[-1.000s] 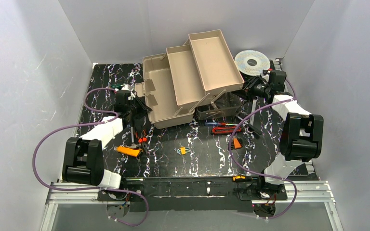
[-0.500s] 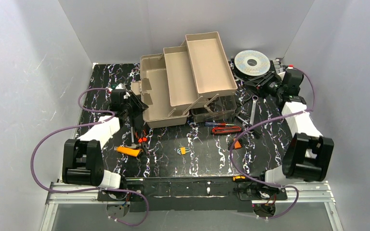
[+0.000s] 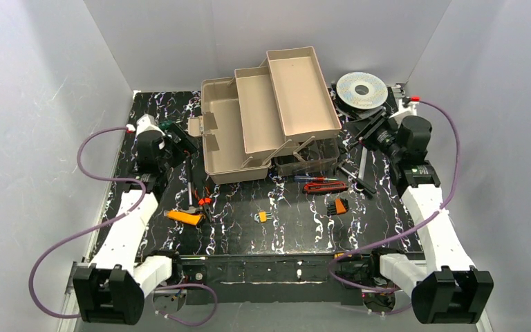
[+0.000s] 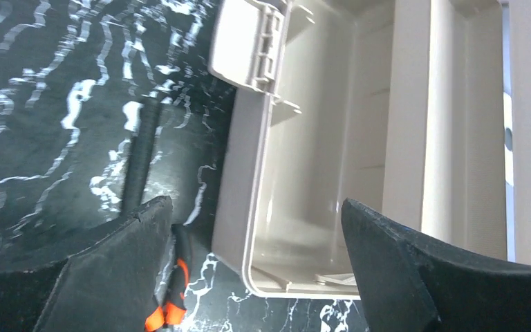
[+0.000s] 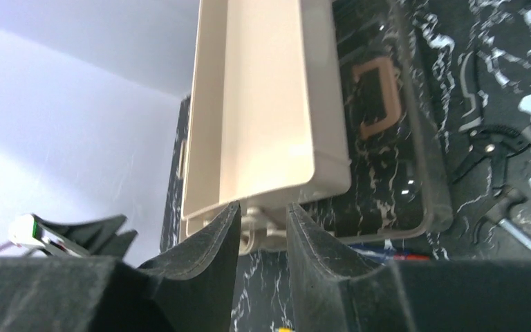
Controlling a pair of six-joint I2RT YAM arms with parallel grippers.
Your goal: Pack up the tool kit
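Next, I should close my left gripper on the hammer beside the toolbox, on its black handle [image 3: 189,177] near the silver part.
The tool kit's taupe toolbox [image 3: 225,142] stands open at the back centre, its two beige trays [image 3: 297,86] fanned up to the right and the smoky lid [image 3: 318,158] lying flat in front of them. My left gripper [image 3: 183,140] hovers just left of the box, open and holding nothing. In the left wrist view the box's near corner [image 4: 249,228] shows between its spread fingers [image 4: 131,256]. My right gripper [image 3: 365,133] sits right of the trays. Its jaws [image 5: 263,207] stand a narrow gap apart with nothing in them. The lid's cream handle [image 5: 377,97] shows beyond.
Loose tools lie in front of the box: an orange tool [image 3: 184,217], small red-handled pliers [image 3: 204,200], a red knife [image 3: 325,186], a blue screwdriver [image 3: 309,178], an orange-and-black tool [image 3: 337,205] and a silver wrench [image 3: 363,160]. A round silver wire spool [image 3: 361,89] sits at the back right.
The left gripper has opened and drawn back left from the box's side. The right arm has moved up, still close beside the trays. The box shifted slightly left.
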